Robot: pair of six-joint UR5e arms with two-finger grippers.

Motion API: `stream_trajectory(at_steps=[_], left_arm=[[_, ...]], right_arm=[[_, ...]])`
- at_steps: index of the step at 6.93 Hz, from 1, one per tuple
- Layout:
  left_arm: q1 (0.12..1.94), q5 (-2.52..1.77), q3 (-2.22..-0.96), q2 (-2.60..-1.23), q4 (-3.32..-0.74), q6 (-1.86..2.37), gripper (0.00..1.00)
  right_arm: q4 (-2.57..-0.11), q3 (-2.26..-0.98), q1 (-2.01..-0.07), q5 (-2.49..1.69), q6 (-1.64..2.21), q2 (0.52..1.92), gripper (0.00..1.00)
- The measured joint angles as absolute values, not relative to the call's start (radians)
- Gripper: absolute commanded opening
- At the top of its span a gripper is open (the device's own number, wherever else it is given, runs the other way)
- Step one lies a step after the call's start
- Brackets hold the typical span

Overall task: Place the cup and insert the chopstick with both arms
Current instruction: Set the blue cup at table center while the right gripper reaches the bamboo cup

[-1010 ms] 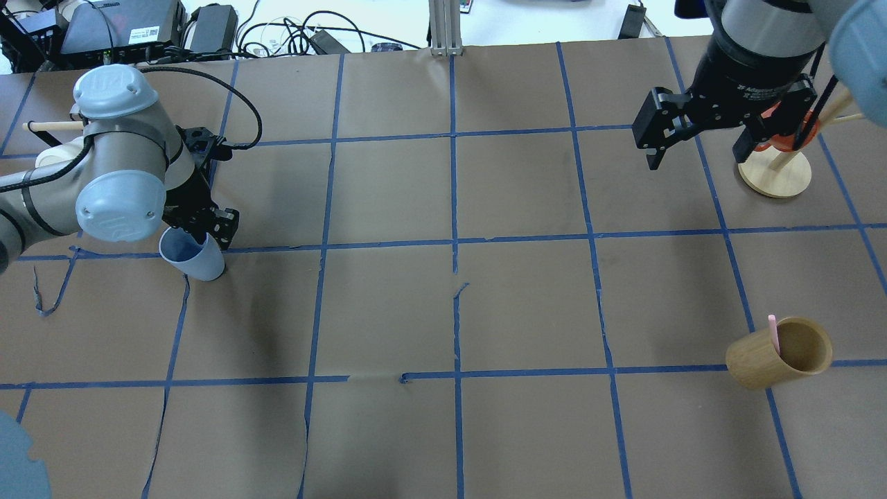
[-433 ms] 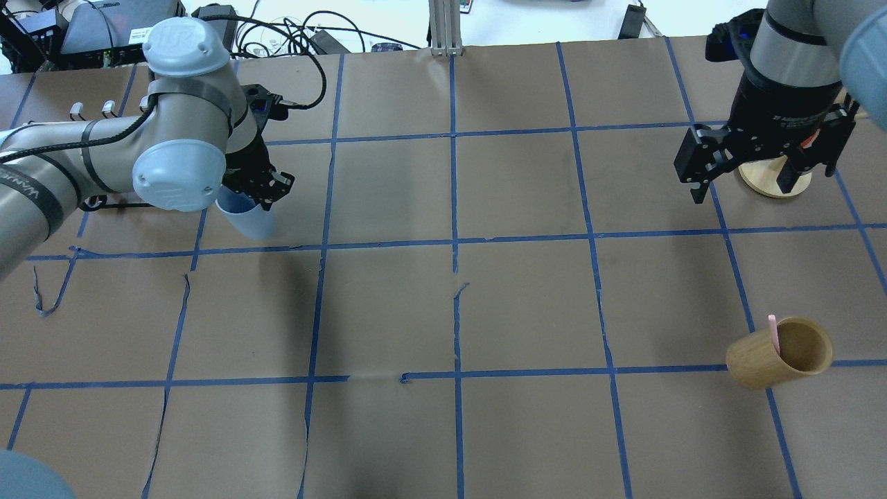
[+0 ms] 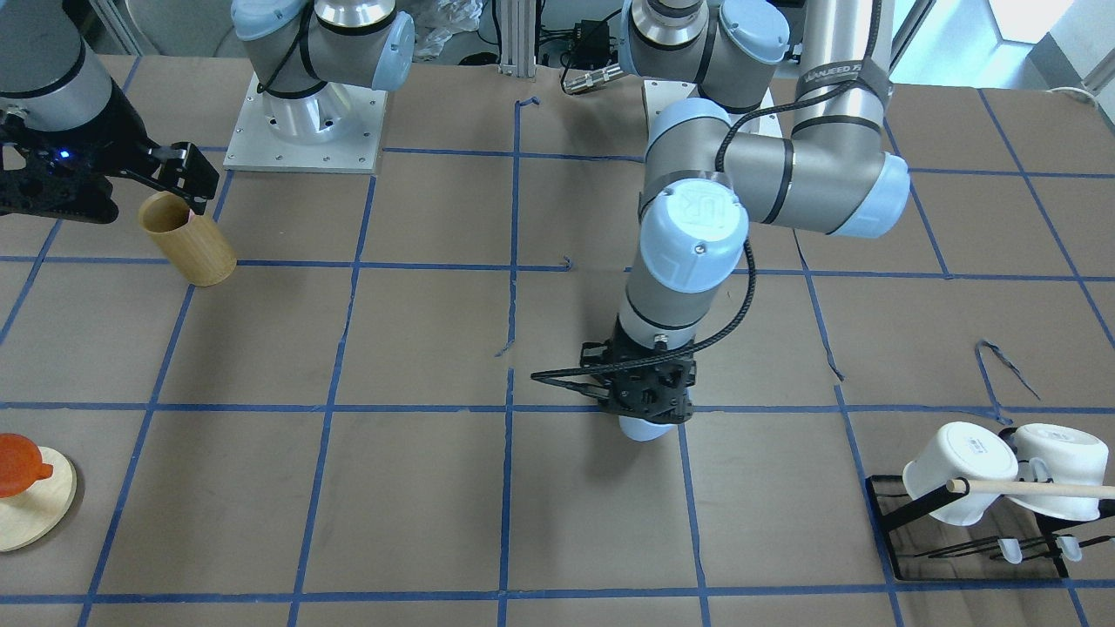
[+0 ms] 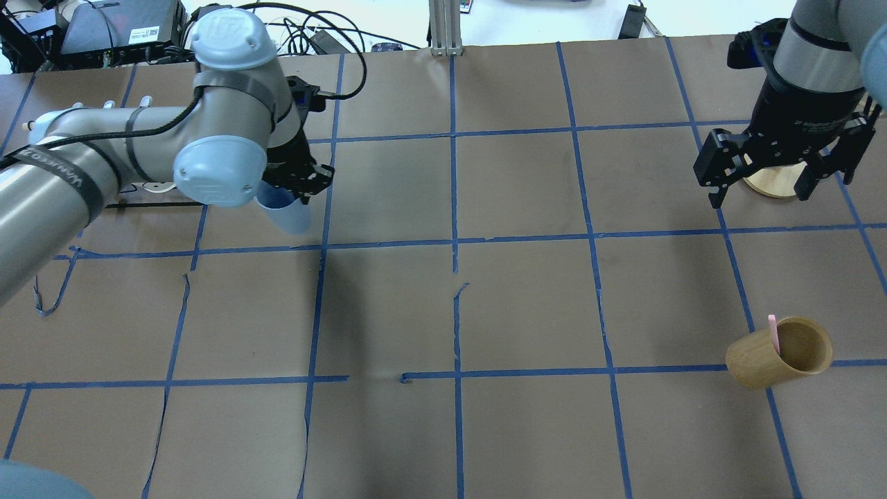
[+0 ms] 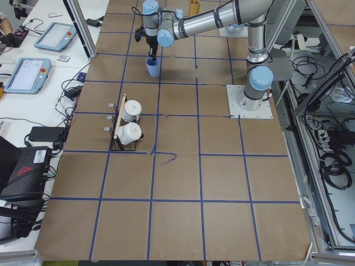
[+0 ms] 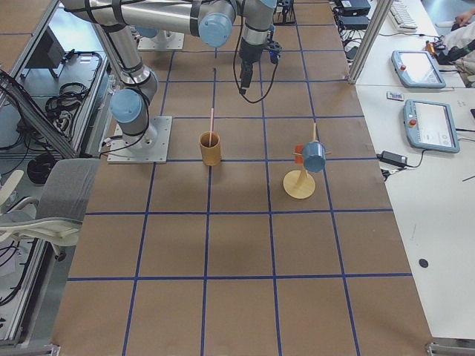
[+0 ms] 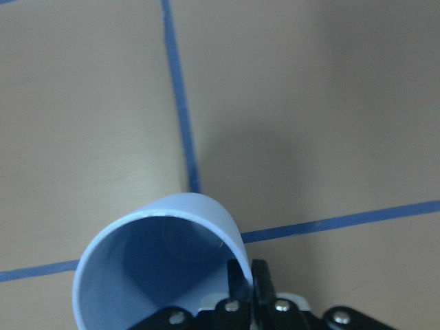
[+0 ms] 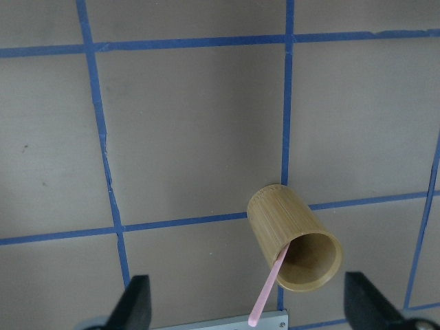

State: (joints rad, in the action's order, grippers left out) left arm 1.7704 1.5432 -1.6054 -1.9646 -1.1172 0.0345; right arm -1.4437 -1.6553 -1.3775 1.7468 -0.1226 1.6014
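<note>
Next, my left gripper sets the pale blue cup down on the blue tape crossing at the table's middle (image 3: 509, 453).
My left gripper (image 4: 298, 184) is shut on the rim of the pale blue cup (image 4: 287, 216) and holds it upright, a little above the paper, left of the table's middle. The left wrist view shows the cup's open mouth (image 7: 161, 237) with one finger inside the rim and one outside. The front view shows the cup (image 3: 643, 428) under the gripper (image 3: 649, 396). The pink chopstick (image 4: 773, 334) leans inside the tan bamboo cylinder (image 4: 762, 362) at the near right. My right gripper (image 4: 759, 177) is open and empty, high above and beyond the cylinder (image 8: 285, 220), and the chopstick (image 8: 269, 285) shows between its fingers.
A black rack with two white mugs (image 3: 958, 475) and a wooden rod stands on my far left. A round wooden stand (image 4: 773, 181) sits under my right gripper, and the front view shows an orange piece (image 3: 17, 466) on it. Blue tape lines grid the brown paper.
My left arm has carried the cup to the right and farther from me. My right gripper has moved right and a little nearer, still open.
</note>
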Motion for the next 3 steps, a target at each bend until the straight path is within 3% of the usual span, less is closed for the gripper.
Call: stream_trajectory(at_steps=[3], left_arm=[[1.874, 1.445, -1.477, -2.07, -1.116, 0.149, 0.0]], right_arm=[[-1.262, -1.76, -1.318, 1.878, -0.078, 1.581, 1.0]])
